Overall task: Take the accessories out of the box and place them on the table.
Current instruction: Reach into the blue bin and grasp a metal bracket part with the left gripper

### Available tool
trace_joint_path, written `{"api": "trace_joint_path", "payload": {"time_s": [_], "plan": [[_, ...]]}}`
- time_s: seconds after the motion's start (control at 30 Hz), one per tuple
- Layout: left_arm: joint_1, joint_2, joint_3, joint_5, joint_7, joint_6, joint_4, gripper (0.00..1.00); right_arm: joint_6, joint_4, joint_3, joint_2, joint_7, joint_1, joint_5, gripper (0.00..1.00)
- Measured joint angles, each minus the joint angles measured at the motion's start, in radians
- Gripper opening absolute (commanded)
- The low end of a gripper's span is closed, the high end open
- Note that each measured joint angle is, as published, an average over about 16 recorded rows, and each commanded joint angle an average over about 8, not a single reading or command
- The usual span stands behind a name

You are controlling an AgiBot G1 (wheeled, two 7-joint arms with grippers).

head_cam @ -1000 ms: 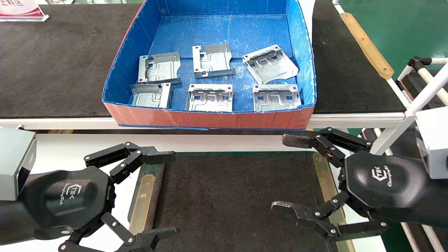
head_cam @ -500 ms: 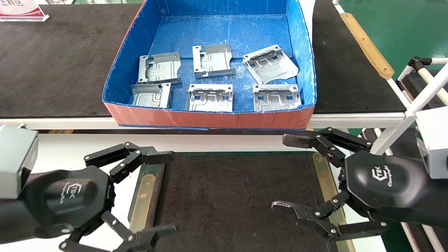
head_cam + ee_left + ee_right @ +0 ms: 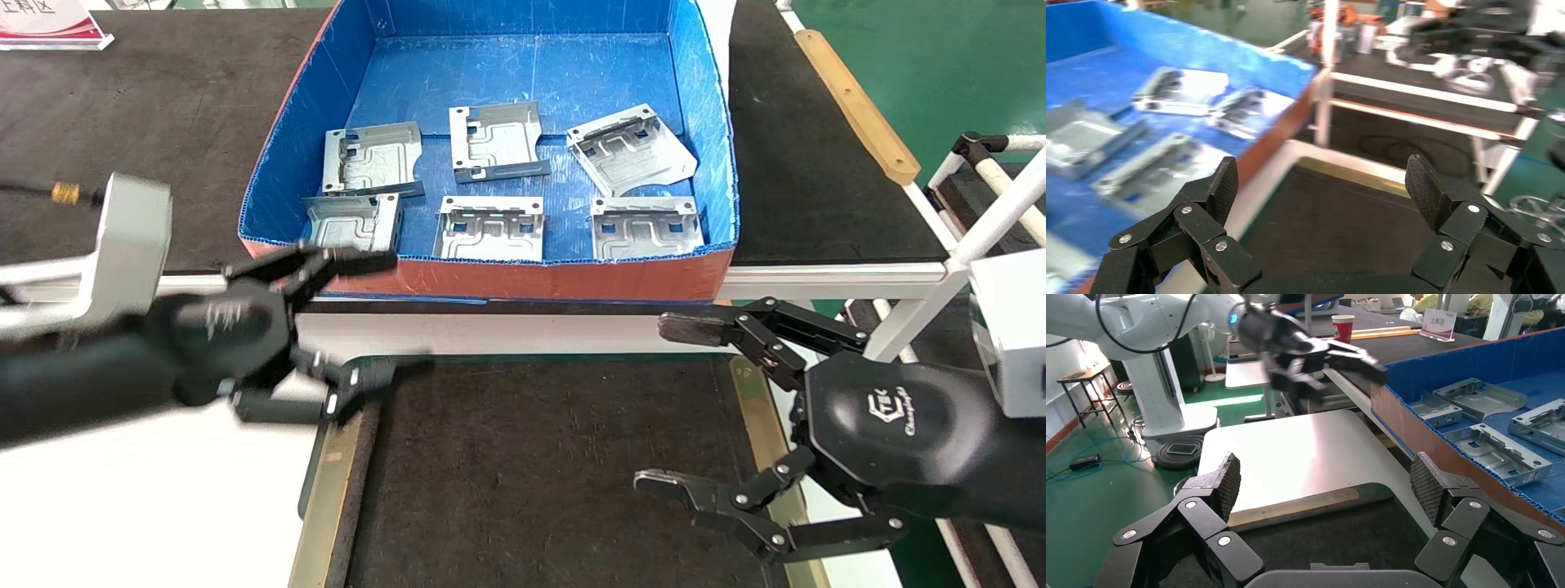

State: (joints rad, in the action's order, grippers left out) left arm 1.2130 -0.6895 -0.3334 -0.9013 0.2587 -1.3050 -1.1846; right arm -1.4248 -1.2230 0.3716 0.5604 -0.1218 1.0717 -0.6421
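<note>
The fingers of my left gripper will close on the front end of the holed strip [image 3: 462, 160] [image 3: 1065, 167] along the side of the back row's middle silver plate.
Several silver plates lie flat in the blue box [image 3: 531, 278], in two rows: one at the front left [image 3: 351, 222], one at the front middle [image 3: 490, 229], one at the back right [image 3: 633, 151]. My left gripper [image 3: 392, 314] is open and empty, just before the box's orange front wall near its left corner, above the white table [image 3: 163, 490]. In the left wrist view [image 3: 1322, 184] the plates [image 3: 1174, 92] lie beyond its fingers. My right gripper [image 3: 663, 404] is open and empty over the right side of the dark mat [image 3: 531, 457]; its own view [image 3: 1326, 478] shows nothing between the pads.
The box stands on a long black-topped bench [image 3: 122, 122] behind the table. Brass strips [image 3: 327, 482] flank the mat. A white tube frame [image 3: 997, 204] stands at the right. A red and white sign [image 3: 49, 24] sits at the far left.
My left gripper has risen and moved forward from the table's near left to the box's front left corner, still open. The right arm and the plates have not moved.
</note>
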Motion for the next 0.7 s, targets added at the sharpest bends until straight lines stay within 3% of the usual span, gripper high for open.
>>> {"api": "trace_joint_path", "payload": {"time_s": [0.7], "plan": [[0.248, -0.216, -0.097, -0.223, -0.017, 0.176, 0.287, 1.0, 0.0, 0.0, 0.0, 0.0, 0.0, 0.0, 0.0, 1.0]]}}
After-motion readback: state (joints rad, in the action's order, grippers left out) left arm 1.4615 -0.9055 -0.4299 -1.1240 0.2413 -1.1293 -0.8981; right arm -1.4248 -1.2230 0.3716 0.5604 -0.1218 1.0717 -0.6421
